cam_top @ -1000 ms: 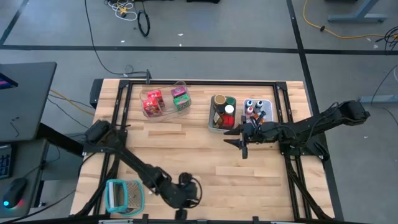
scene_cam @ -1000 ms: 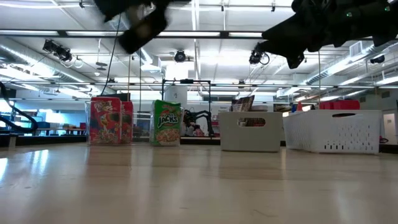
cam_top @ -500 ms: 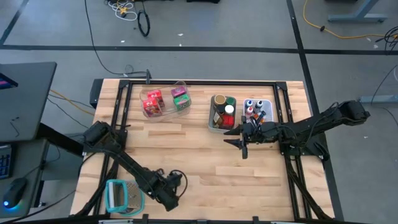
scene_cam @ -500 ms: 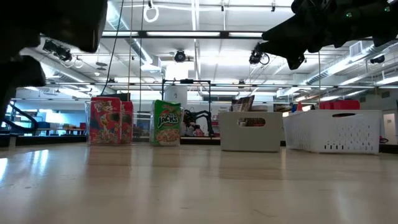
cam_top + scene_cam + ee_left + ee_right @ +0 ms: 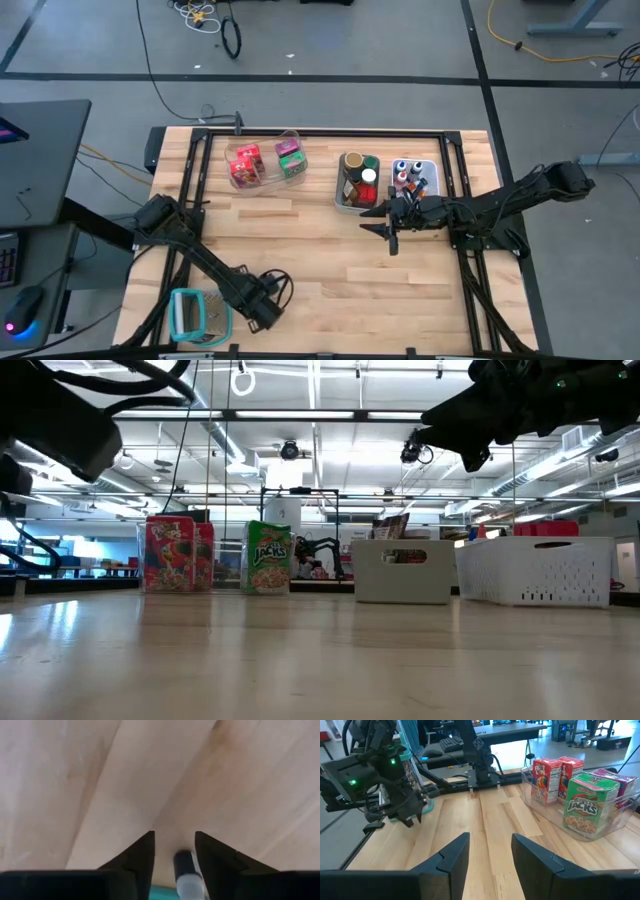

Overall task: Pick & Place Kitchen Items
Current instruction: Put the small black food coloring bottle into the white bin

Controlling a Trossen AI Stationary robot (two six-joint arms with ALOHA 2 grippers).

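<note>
The small dark cylinder is by the teal holder, far from my right gripper, so my left gripper will grip it and pass it to my right gripper [image 5: 374, 240].
My left gripper [image 5: 258, 300] points down near the table's front edge, just right of the teal-and-white ribbed holder [image 5: 195, 315]. In its wrist view the fingers [image 5: 174, 834] stand apart. Between and below them lies a small dark cylinder with a pale end [image 5: 186, 875], beside a teal edge [image 5: 162, 893]; neither finger touches it. My right gripper [image 5: 385, 230] hovers open with nothing between its fingers [image 5: 490, 836], in front of the bins. Red [image 5: 245, 165] and green packets [image 5: 292, 158] stand in the clear bin.
A grey bin [image 5: 341, 196] with jars and a white bin [image 5: 430, 166] with small capped bottles stand at the back right, just behind my right gripper. The clear bin [image 5: 268, 182] stands at the back left. Bare wood [image 5: 330, 270] lies between the two arms.
My left gripper has moved toward the table's left edge, closer to the teal holder, has sunk a little, and has tipped from a slant to pointing straight down.
</note>
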